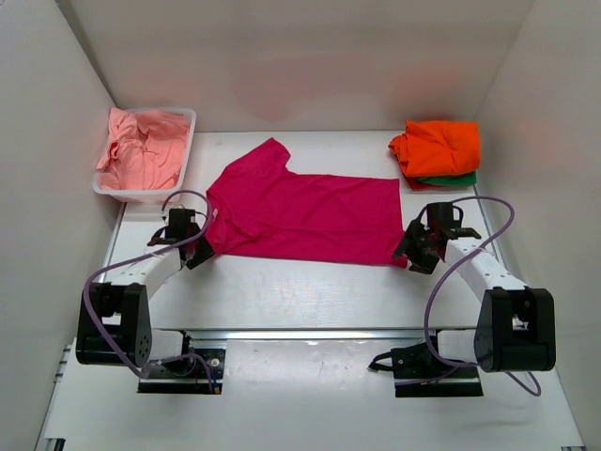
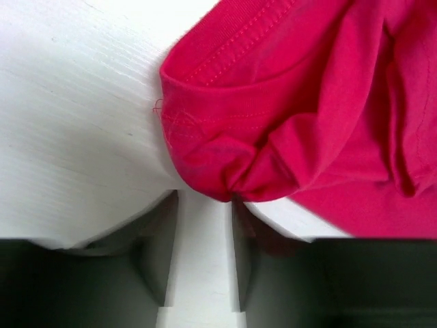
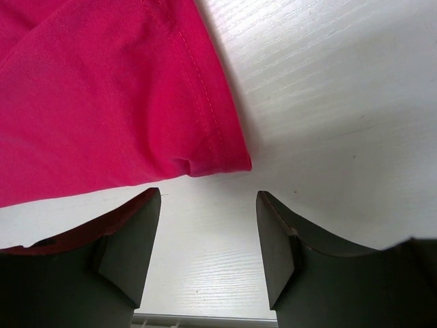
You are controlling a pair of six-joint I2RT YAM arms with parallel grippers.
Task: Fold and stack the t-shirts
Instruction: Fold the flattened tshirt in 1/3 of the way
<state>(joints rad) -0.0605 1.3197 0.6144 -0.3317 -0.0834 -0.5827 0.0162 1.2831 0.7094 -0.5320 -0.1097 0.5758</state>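
Next, I close my left gripper's fingers, take the cloth's edge (image 2: 220, 191) and draw it out, as the magenta t-shirt's near corner by the collar lies bunched just beyond them.
A magenta t-shirt (image 1: 305, 214) lies spread flat in the middle of the table, with one sleeve pointing to the back. My left gripper (image 1: 197, 252) is at its near left corner. In the left wrist view the jaws (image 2: 205, 199) stand a little apart over bare table, and the bunched collar edge (image 2: 225, 174) touches the fingertips. My right gripper (image 1: 411, 252) is at the near right hem corner. In the right wrist view it (image 3: 208, 195) is partly open and empty, with the hem corner (image 3: 218, 154) just ahead. A folded orange t-shirt (image 1: 438, 146) lies on a green one (image 1: 458, 178).
A white tub (image 1: 190, 132) at the back left holds crumpled salmon pink t-shirts (image 1: 141, 150). White walls close in the table on three sides. The arms' bases and purple cables (image 1: 441, 282) are along the near edge.
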